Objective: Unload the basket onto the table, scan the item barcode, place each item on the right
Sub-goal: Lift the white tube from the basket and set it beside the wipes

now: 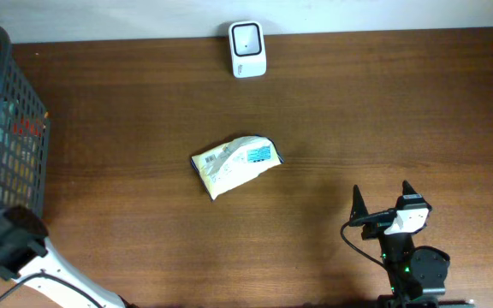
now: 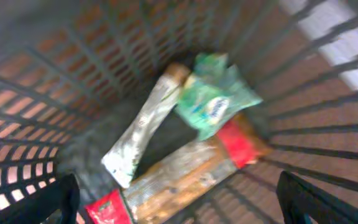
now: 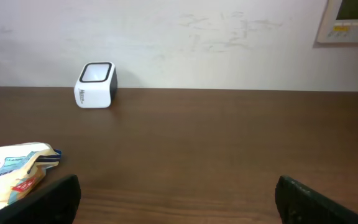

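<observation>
The robot's left gripper should close on the long white tube (image 2: pixel 138 133) in the dark mesh basket, next to the brown packet with red ends.
The item, a yellow-white packet (image 1: pixel 234 162) with a blue and white label, lies flat in the middle of the wooden table. In the right wrist view the packet (image 3: pixel 11 171) shows at the left edge. A small white barcode scanner (image 1: pixel 247 49) stands at the table's far edge, also seen from the right wrist as the scanner (image 3: pixel 96 85). My right gripper (image 1: pixel 382 190) is open and empty, to the right of the packet and nearer the front. My left gripper (image 2: pixel 182 202) is open and empty, looking down into a basket.
A dark mesh basket (image 1: pixel 15 137) stands at the left edge. Inside it lie a green packet (image 2: pixel 216 99), a long white packet (image 2: pixel 145 127) and a brown packet with red ends (image 2: pixel 191 174). The left arm (image 1: pixel 11 239) shows at the bottom left.
</observation>
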Tool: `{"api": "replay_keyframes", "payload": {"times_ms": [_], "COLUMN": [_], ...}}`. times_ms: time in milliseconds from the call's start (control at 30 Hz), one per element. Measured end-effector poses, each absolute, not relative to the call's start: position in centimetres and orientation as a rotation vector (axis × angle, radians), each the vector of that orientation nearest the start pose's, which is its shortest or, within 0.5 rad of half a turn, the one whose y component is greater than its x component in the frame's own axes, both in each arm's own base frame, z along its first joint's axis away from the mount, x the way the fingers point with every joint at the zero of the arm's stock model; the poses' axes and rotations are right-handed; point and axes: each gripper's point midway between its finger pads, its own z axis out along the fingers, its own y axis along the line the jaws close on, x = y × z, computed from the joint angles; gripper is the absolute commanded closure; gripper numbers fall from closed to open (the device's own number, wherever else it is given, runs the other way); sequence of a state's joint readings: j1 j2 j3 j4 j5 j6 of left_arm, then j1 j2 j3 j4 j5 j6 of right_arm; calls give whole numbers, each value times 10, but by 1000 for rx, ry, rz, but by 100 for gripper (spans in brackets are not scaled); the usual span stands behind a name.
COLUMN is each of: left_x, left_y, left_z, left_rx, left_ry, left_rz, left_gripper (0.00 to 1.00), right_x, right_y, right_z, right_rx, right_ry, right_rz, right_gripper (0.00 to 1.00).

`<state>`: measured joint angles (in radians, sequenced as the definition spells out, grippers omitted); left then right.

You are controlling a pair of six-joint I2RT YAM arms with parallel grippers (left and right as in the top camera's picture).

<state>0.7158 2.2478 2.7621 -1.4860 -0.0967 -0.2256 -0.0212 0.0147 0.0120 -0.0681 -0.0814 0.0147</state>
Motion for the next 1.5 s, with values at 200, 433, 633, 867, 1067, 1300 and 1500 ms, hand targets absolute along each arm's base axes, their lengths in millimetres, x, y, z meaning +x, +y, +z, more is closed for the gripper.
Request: {"api": "replay_keyframes", "payload": {"times_ms": [200,433,633,867,1067,1300,1500], "left_x": [379,369,348,338,372,442,467], "left_y": [365,377,390,386,379,195,-7], "left_z": [162,84,47,53,149,383,263], "left_rx": [-1192,-1194,-1253,-1238,-1168,-556,-70], "left_ry": [2567,2704,2773,2835,2642,2228,2743], "left_rz": [318,374,444,473,377,53,-226], "left_gripper": [1,7,69,100,100,100,100], "right_x": [246,246,246,246,246,246,246], "right_y": [9,9,9,9,9,9,9], "right_z": [159,159,159,159,159,159,159], "right_rx": [-33,-33,-33,-33,-33,-33,-33], "right_ry": [1641,1641,1641,1641,1641,1641,1641], "right_rz": [62,62,62,61,62,62,62], "right_gripper": [1,1,1,1,1,1,1]}}
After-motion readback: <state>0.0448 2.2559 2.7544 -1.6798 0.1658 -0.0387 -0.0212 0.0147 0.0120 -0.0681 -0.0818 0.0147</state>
